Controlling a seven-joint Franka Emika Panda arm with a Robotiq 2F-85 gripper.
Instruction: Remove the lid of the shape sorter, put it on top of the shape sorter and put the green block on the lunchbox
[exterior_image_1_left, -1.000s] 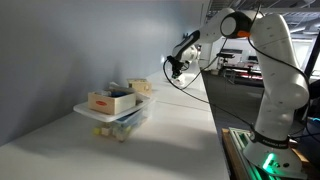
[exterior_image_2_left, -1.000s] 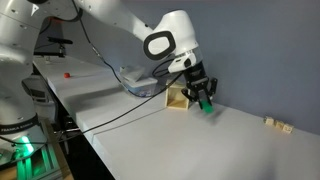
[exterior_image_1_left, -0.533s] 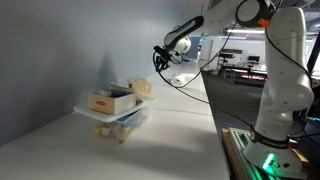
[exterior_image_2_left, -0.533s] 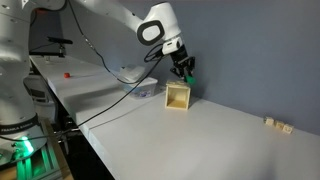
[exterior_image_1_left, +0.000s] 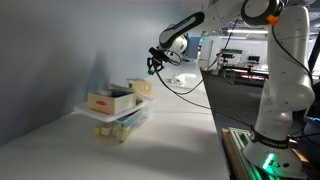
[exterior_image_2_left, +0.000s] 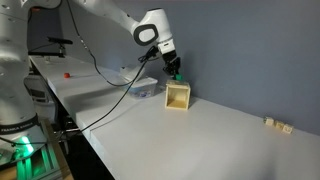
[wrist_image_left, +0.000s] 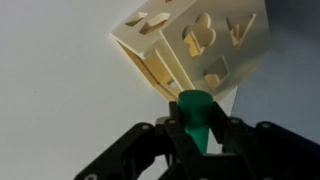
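My gripper needs to let go of the green block onto the top of the lunchbox, in the spot between the low wooden box (exterior_image_1_left: 137, 93) and the shape sorter.
The shape sorter (exterior_image_2_left: 178, 96) is a small pale wooden cube with cut-out holes, standing on the white table; it also shows in an exterior view (exterior_image_1_left: 141, 87) and in the wrist view (wrist_image_left: 195, 45), where one side looks open. My gripper (exterior_image_2_left: 174, 71) is shut on the green block (wrist_image_left: 195, 122) and holds it in the air above the sorter. The gripper also shows in an exterior view (exterior_image_1_left: 154, 63). The lunchbox (exterior_image_1_left: 128, 121) is a clear plastic container beside the sorter. A separate lid is not discernible.
A low wooden box with a red mark (exterior_image_1_left: 108, 100) lies on top of the lunchbox. The table's front edge (exterior_image_1_left: 212, 110) runs along one side. Small wooden pieces (exterior_image_2_left: 276, 124) lie further along the table by the wall. A cable hangs from the arm.
My gripper has carried the green block through the air from beside the sorter to above it, moving toward the lunchbox side. The sorter has not moved.
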